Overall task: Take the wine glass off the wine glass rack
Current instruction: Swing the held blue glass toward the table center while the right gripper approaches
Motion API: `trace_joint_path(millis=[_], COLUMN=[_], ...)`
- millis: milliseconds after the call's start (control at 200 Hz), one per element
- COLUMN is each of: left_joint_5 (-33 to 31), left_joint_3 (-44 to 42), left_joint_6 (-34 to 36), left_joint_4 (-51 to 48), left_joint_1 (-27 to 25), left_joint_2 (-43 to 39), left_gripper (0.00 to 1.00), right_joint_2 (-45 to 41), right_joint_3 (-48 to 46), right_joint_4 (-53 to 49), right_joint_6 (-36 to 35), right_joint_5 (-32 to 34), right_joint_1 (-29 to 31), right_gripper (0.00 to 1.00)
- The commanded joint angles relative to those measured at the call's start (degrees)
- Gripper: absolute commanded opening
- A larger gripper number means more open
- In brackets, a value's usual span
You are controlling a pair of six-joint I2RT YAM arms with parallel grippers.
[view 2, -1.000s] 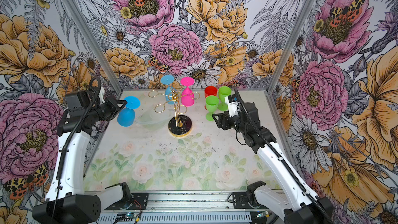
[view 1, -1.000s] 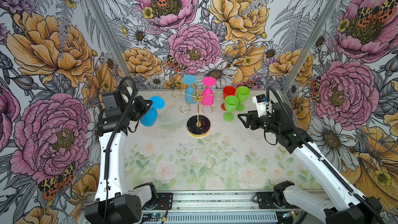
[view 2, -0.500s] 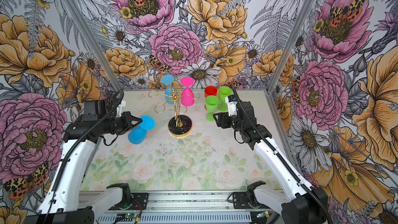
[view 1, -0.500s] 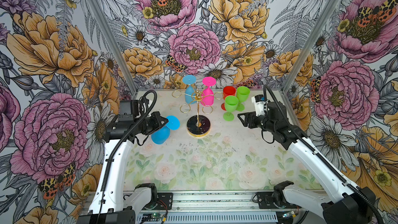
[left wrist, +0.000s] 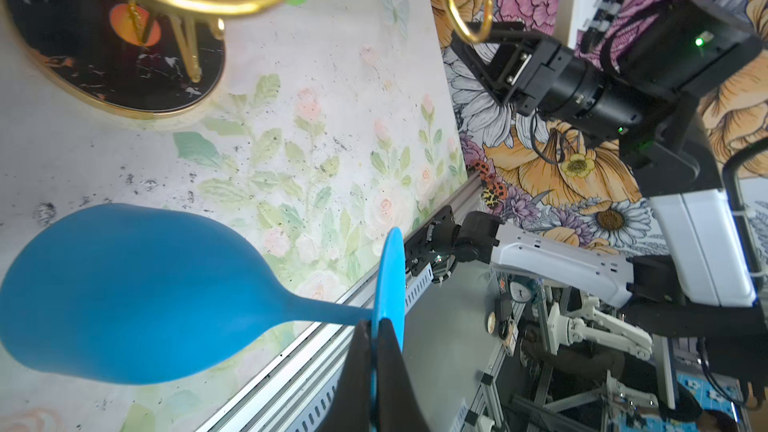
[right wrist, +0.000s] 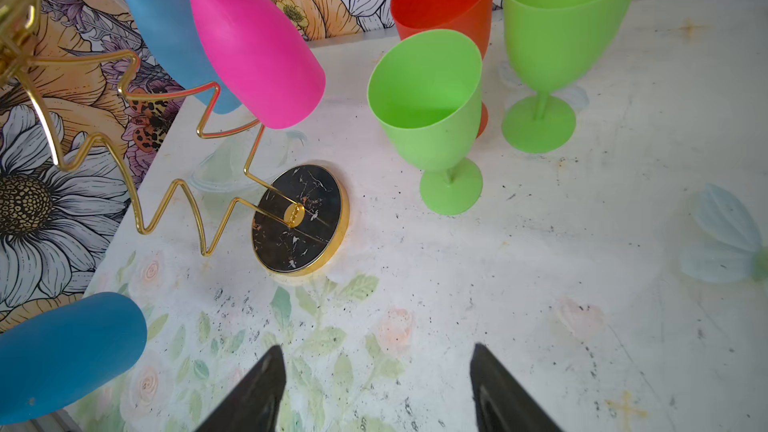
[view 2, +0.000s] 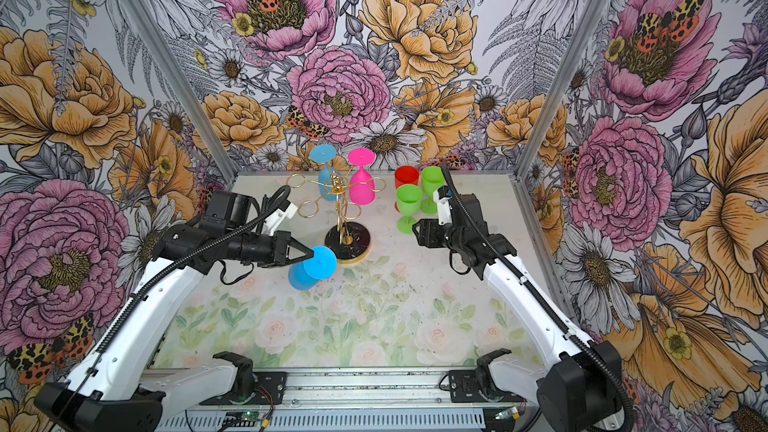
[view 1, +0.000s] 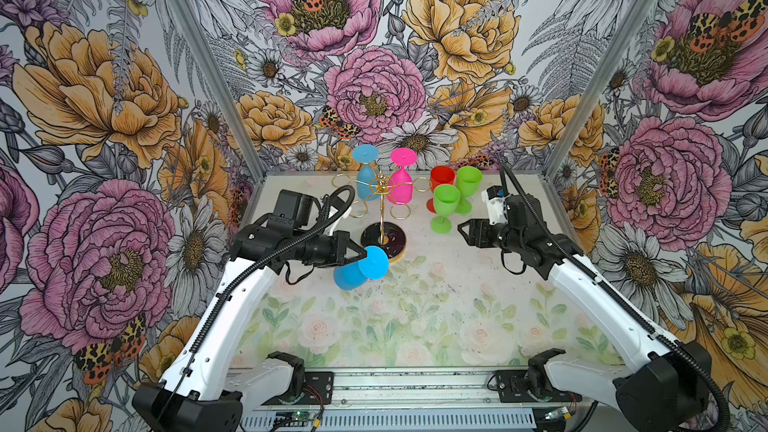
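My right gripper is to close next on the blue wine glass's rim [right wrist: 141,332], because my left gripper is holding that glass by its foot disc.
My left gripper [view 1: 360,257] [left wrist: 376,324] is shut on the foot disc of a blue wine glass [view 1: 351,275] [view 2: 305,272] [left wrist: 124,292]. The glass hangs tilted, bowl down, over the mat just in front of the rack's base. The wine glass rack [view 1: 380,191] [view 2: 338,195] is a gold wire stand on a round black base [right wrist: 299,218]. Another blue glass [view 1: 365,178] and a pink glass [view 1: 402,187] hang upside down on its far arms. My right gripper [view 1: 461,229] [right wrist: 374,351] is open and empty, low over the mat to the right of the rack.
A red glass [view 1: 441,178] and two green glasses [view 1: 445,205] [view 1: 468,184] stand upright at the back right, just beyond my right gripper. Flowered walls close in the back and both sides. The rack's empty near loops [left wrist: 232,2] stand close above my left gripper.
My left arm has carried the blue glass from the back left, down and to the right, to the front of the rack's base. The right arm has barely moved.
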Motion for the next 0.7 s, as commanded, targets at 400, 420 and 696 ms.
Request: trace_joint_path(millis=[400, 420, 696], left_joint_5=[-8.83, -9.72, -23.08], left_joint_3=[3.57, 3.21, -0.05], left_joint_6=[8.59, 9.20, 19.51], left_joint_4=[13.09, 14.02, 19.55], left_joint_1=[-24.38, -25.31, -35.75], left_joint_2=[4.90, 4.95, 9.12], left_gripper=[0.00, 0.00, 0.00], right_joint_2=[2.91, 3.04, 4.46], right_joint_3=[3.93, 4.16, 6.60], right_joint_4=[-7.51, -7.94, -12.75], right_joint_6=[0.15, 0.13, -0.99], right_joint_5=[0.04, 0.33, 2.85], right_joint_1=[0.00, 0.00, 0.08], right_gripper=[0.71, 0.70, 0.70])
